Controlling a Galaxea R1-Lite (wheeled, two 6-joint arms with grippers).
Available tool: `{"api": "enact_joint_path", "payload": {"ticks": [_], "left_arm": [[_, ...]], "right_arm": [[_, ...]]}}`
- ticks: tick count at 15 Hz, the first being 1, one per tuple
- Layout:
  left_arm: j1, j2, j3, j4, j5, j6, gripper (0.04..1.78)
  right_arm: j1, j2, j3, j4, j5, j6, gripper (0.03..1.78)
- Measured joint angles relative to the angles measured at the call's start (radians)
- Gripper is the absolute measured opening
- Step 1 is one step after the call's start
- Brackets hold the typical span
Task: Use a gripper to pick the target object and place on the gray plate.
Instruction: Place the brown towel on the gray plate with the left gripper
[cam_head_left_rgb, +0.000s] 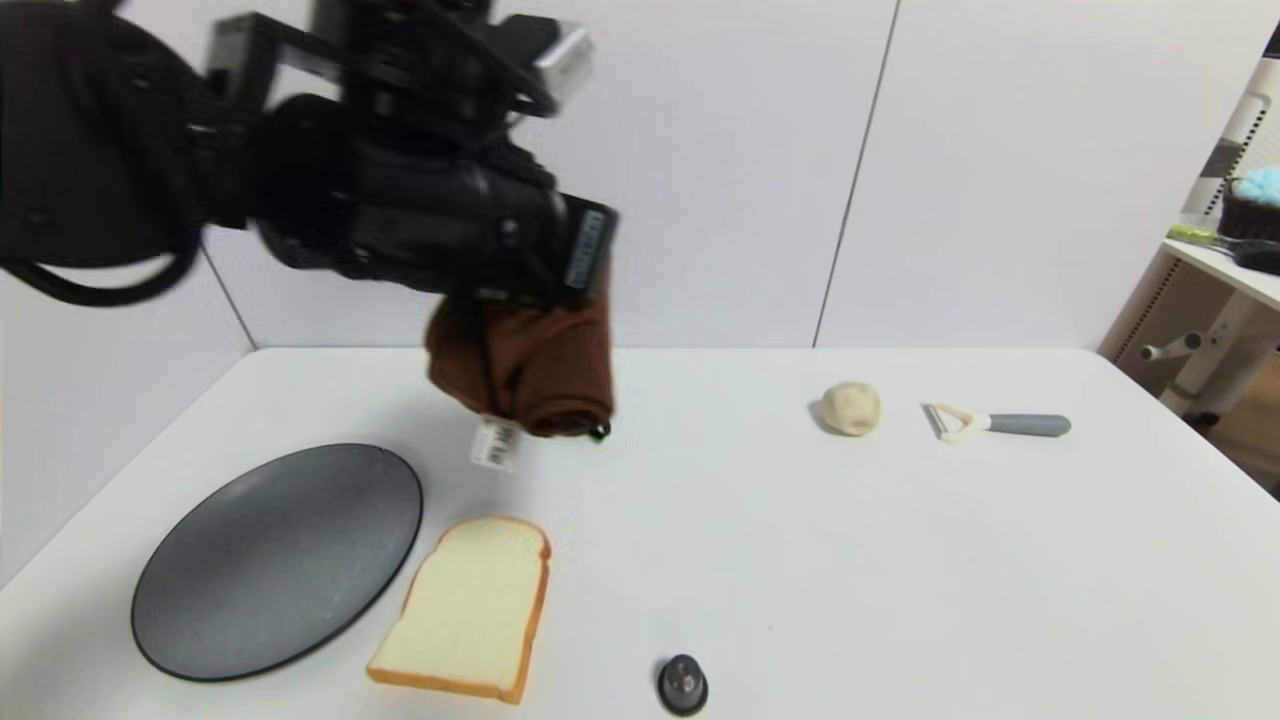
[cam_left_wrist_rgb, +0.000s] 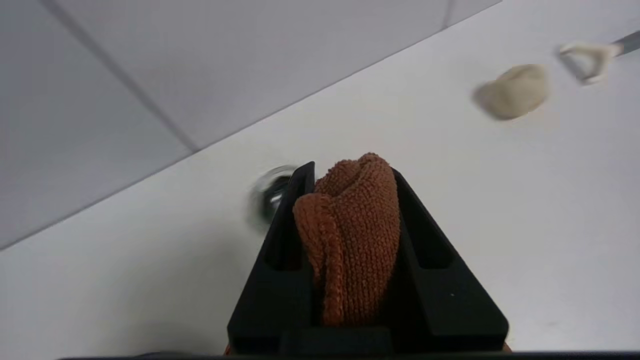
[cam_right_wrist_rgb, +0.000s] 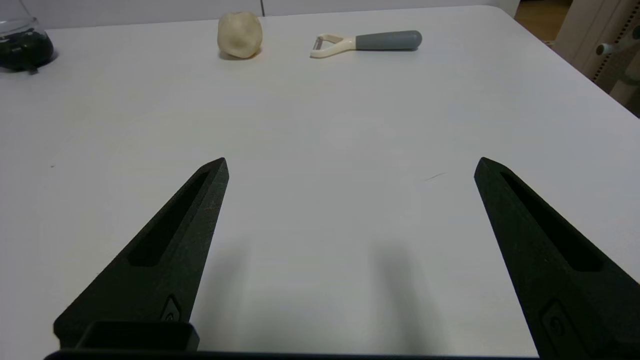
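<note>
Next, my left gripper lets go of the brown towel on the middle of the gray plate (cam_head_left_rgb: 280, 551) next to the bread slice.
My left gripper (cam_head_left_rgb: 583, 237) is shut on the folded dark brown terry towel (cam_head_left_rgb: 550, 370) and holds it in the air above the back left of the white table. The towel's white printed tag (cam_head_left_rgb: 495, 443) hangs below it. In the left wrist view the towel (cam_left_wrist_rgb: 355, 235) fills the gap between the black fingers of the left gripper (cam_left_wrist_rgb: 351, 169). The gray plate (cam_head_left_rgb: 280, 555) lies flat and bare at the front left, lower and to the left of the towel. My right gripper (cam_right_wrist_rgb: 351, 160) is open and empty over bare table, out of the head view.
A bread slice (cam_head_left_rgb: 470, 605) lies just right of the plate. A beige dough ball (cam_head_left_rgb: 851, 408) and a gray-handled peeler (cam_head_left_rgb: 1000, 424) lie at the back right. A small dark round object (cam_head_left_rgb: 683, 685) sits at the front edge. A glass jar (cam_right_wrist_rgb: 20, 45) stands far off.
</note>
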Motion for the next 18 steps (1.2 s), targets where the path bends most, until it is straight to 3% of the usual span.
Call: {"api": "enact_joint_path", "payload": {"ticks": [4,7,10,13,18], "left_arm": [[0.325,-0.175,0.117,0.097,-0.193,0.135,0.45],[0.489,-0.283,0.274,0.115,-0.267,0.148,0.45],[0.559,-0.340,0.444,0.112,-0.275,0.144,0.45],[0.577,-0.355,0.609,0.067,-0.286,0.140,0.45],[0.601,-0.277,0.789,-0.219,-0.290,0.140,0.45]], "right_arm": [[0.000,0.000,0.000,0.000,0.000,0.000,1.70],[0.000,0.000,0.000,0.000,0.000,0.000,1.70],[0.000,0.000,0.000,0.000,0.000,0.000,1.70],[0.000,0.000,0.000,0.000,0.000,0.000,1.70],[0.000,0.000,0.000,0.000,0.000,0.000,1.70]]}}
